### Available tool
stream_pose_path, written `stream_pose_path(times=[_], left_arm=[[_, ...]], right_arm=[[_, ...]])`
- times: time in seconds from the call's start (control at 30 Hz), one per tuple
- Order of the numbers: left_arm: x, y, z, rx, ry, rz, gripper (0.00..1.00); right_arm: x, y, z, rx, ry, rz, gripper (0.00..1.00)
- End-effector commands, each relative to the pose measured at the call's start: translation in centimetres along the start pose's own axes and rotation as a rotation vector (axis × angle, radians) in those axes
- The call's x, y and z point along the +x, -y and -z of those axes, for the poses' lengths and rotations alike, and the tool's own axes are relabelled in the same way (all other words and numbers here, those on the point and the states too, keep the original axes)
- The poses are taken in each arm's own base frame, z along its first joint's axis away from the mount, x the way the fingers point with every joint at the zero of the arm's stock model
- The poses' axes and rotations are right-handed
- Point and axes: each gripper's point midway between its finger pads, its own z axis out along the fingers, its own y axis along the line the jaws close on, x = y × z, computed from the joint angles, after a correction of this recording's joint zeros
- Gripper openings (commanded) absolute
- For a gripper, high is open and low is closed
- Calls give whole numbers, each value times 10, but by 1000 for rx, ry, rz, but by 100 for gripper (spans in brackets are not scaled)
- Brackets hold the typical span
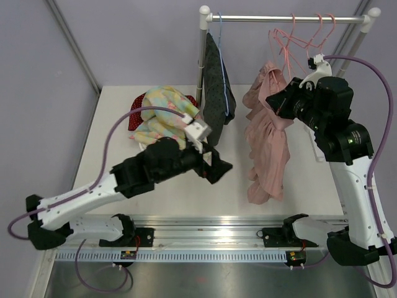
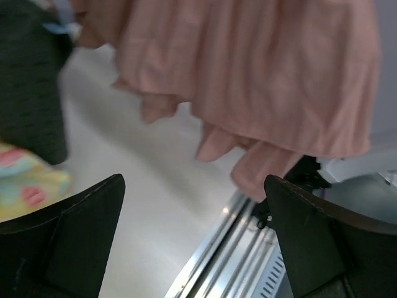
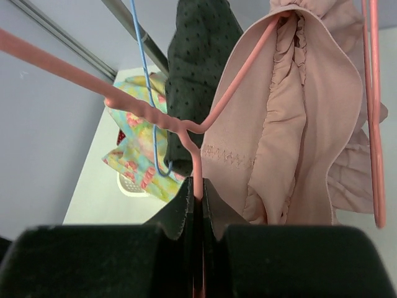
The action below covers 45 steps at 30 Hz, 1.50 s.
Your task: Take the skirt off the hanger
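Note:
Next, I close my left gripper on the hanging hem (image 1: 259, 191) (image 2: 263, 160) of the pale pink skirt, at its low end near the metal track.
A pale pink skirt (image 1: 268, 133) hangs from a pink wire hanger (image 3: 186, 124) below the rail (image 1: 285, 18). My right gripper (image 3: 197, 192) is shut on one of the hanger's arms, seen in the top view (image 1: 282, 99) at the skirt's upper right. The skirt's waistband (image 3: 291, 93) drapes over the hanger's right arm. My left gripper (image 1: 218, 166) is open and empty, left of the skirt's lower half. In the left wrist view the skirt's hem (image 2: 248, 81) hangs just beyond my open fingers (image 2: 74, 230).
A black dotted garment (image 1: 217, 87) hangs on a blue hanger (image 3: 146, 81) left of the skirt. A basket with colourful floral cloth (image 1: 164, 112) stands at the back left. Spare pink hangers (image 1: 310, 37) hang on the rail. A metal track (image 1: 217, 233) runs along the near edge.

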Motion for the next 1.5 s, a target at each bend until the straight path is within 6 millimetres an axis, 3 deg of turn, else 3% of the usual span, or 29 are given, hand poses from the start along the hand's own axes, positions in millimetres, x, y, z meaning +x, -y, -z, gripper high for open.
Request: stream_pose_path(times=[0.0, 0.03, 0.2, 0.23, 0.33, 0.37, 0.47, 0.53, 0.57, 0.6, 0.63, 0.73, 0.8, 0.87, 0.9, 0.97, 1.0, 1.03, 1.07, 1.1, 1.17, 1.2, 1.27, 1.47], left_arm=[[-30, 58, -36, 78, 122, -26, 99], [-32, 82, -39, 133, 128, -32, 99], [-22, 146, -72, 274, 103, -8, 95], [-12, 154, -84, 283, 79, -12, 94], [-3, 177, -92, 329, 67, -20, 94], [-10, 184, -93, 343, 96, -11, 95], [-5, 191, -102, 351, 102, -7, 93], [-8, 194, -104, 343, 111, -14, 80], [-6, 192, -110, 319, 107, -17, 66], [-7, 191, -111, 309, 113, -18, 66], [-8, 188, -112, 296, 119, -21, 45], [-14, 190, -107, 312, 149, -20, 0], [-17, 206, -92, 379, 178, -47, 0], [-6, 212, -83, 374, 155, -74, 0], [2, 229, -68, 406, 143, -95, 0], [24, 238, -54, 396, 121, -117, 0], [44, 259, -35, 444, 93, -125, 0], [55, 264, -27, 438, 84, -123, 0], [79, 270, -20, 456, 52, -130, 0], [100, 290, -1, 508, 20, -126, 0], [137, 299, 5, 510, -32, -142, 0], [149, 307, 13, 520, -60, -129, 0], [164, 303, 9, 467, -86, -144, 0], [150, 299, 1, 454, -57, -229, 0]], right_arm=[[-13, -16, 13, -71, 69, -18, 0], [-11, -16, 15, -73, 63, -22, 0], [-6, -17, 31, -85, 64, -40, 0], [-5, -17, 33, -88, 63, -40, 0], [-5, -19, 40, -92, 61, -40, 0], [-5, -19, 45, -94, 66, -39, 0], [-9, -23, 55, -105, 79, -44, 0], [-10, -24, 61, -106, 80, -50, 0], [-13, -25, 67, -107, 88, -54, 0], [-15, -27, 70, -115, 96, -57, 0], [-14, -28, 72, -117, 93, -58, 0], [-11, -27, 77, -118, 96, -71, 0], [-8, -25, 77, -113, 99, -74, 0], [-6, -23, 75, -107, 92, -67, 0], [-6, -21, 75, -98, 95, -64, 0], [-9, -20, 75, -89, 104, -49, 0], [-12, -18, 75, -79, 112, -43, 0], [-17, -19, 77, -77, 123, -35, 0], [-20, -19, 75, -71, 127, -25, 0], [-21, -19, 74, -70, 128, -20, 0], [-25, -20, 73, -65, 133, -13, 0], [-24, -19, 71, -64, 125, -13, 0], [-18, -18, 69, -65, 114, -29, 0], [-8, -12, 74, -54, 112, -59, 0]])
